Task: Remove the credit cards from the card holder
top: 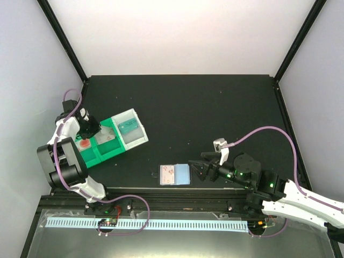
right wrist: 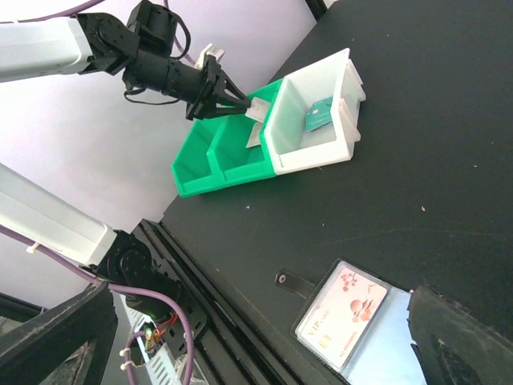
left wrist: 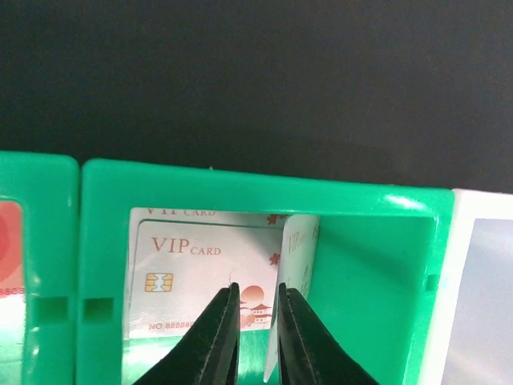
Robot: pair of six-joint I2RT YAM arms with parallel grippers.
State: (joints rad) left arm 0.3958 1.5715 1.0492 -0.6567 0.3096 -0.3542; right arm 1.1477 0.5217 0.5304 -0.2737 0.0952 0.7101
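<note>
Next, I close my right gripper on the white VIP card's inner edge (top: 174,173) (right wrist: 368,326), next to the pale blue panel of the open card holder.
The card holder (top: 175,174) lies open near the table's front edge. A white VIP card (right wrist: 345,313) sits in its left panel, and the right panel is pale blue. My right gripper (top: 200,169) hovers open just right of the holder, with both dark fingers (right wrist: 453,337) showing in its wrist view. My left gripper (left wrist: 256,290) hangs over the middle compartment of the green tray (left wrist: 240,188). Its jaws stand slightly apart. A white card (left wrist: 298,249) stands on edge between them, against the right finger. Another VIP card (left wrist: 192,269) lies flat beneath.
The tray (top: 105,146) sits at the left with a white end bin (top: 134,129) holding a teal card (right wrist: 319,115). A red card (left wrist: 8,249) lies in the tray's left compartment. The holder's black snap strap (right wrist: 290,282) points to the left.
</note>
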